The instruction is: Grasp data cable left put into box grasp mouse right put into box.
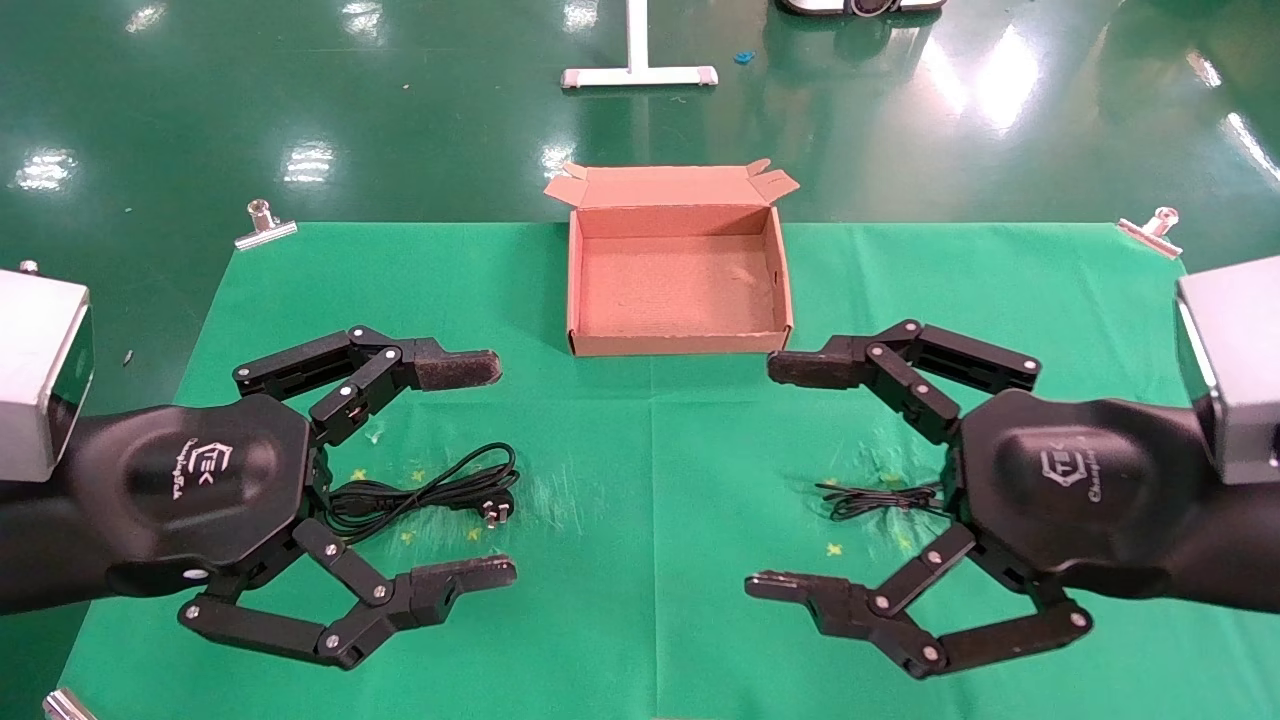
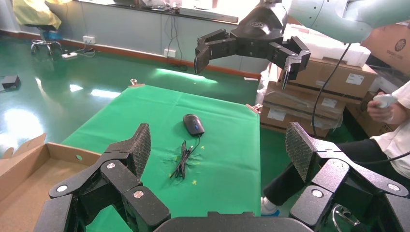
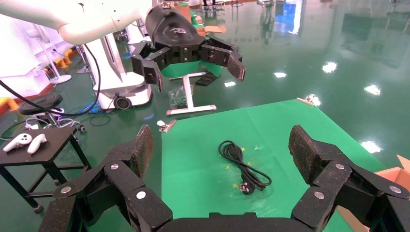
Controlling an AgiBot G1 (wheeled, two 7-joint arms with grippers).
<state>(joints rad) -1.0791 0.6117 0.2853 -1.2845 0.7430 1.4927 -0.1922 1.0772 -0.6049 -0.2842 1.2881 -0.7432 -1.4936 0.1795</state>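
The data cable has its tied middle (image 1: 411, 494) between its pronged plug and the loops at the other end, and I should close my left gripper there.
The data cable (image 1: 430, 490), a thick black coil with a pronged plug (image 1: 495, 512), lies on the green cloth between the fingers of my left gripper (image 1: 480, 470), which is open and hovers above it. It also shows in the right wrist view (image 3: 241, 166). My right gripper (image 1: 785, 477) is open and hovers over the mouse's thin bundled wire (image 1: 880, 497). Its body hides the mouse in the head view. The left wrist view shows the black mouse (image 2: 193, 124) and its wire (image 2: 183, 159). The brown cardboard box (image 1: 677, 345) stands open and empty at the far middle.
Metal clips (image 1: 265, 225) (image 1: 1150, 232) hold the green cloth (image 1: 650, 450) at the far corners. A white stand base (image 1: 640, 75) is on the floor behind the box. Stacked cartons (image 2: 314, 87) and a seated person (image 2: 391, 121) are off the right side.
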